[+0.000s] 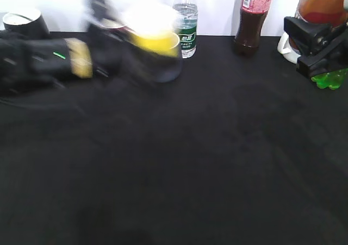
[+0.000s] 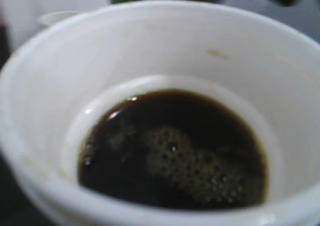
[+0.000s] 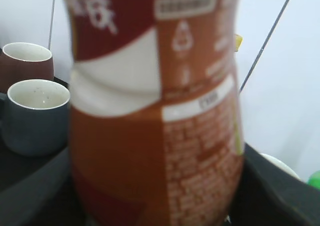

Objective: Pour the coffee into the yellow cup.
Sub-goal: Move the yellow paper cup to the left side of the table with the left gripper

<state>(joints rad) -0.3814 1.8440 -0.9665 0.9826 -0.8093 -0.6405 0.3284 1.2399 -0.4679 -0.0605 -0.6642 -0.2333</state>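
My left gripper should set down and release the yellow cup on the table (image 1: 73, 81), in the spot between the dark mug and the red-brown mug.
The yellow cup (image 1: 155, 38) shows blurred at the back left in the exterior view, carried in my left gripper (image 1: 128, 46). In the left wrist view its white inside (image 2: 165, 45) fills the frame and holds dark foamy coffee (image 2: 172, 151); the jaws are hidden. My right gripper (image 1: 315, 46) at the back right is shut on the coffee bottle (image 1: 325, 6). The bottle's orange, red and white label (image 3: 155, 110) fills the right wrist view, upright between dark jaws.
A green-labelled water bottle (image 1: 186, 22) and a dark cola bottle (image 1: 253, 19) stand along the back edge. A dark mug (image 1: 24, 22) stands at the far left. The right wrist view shows a grey mug (image 3: 35, 116) and a red-brown mug (image 3: 25, 60). A white object (image 1: 285, 46) sits beside the right gripper.
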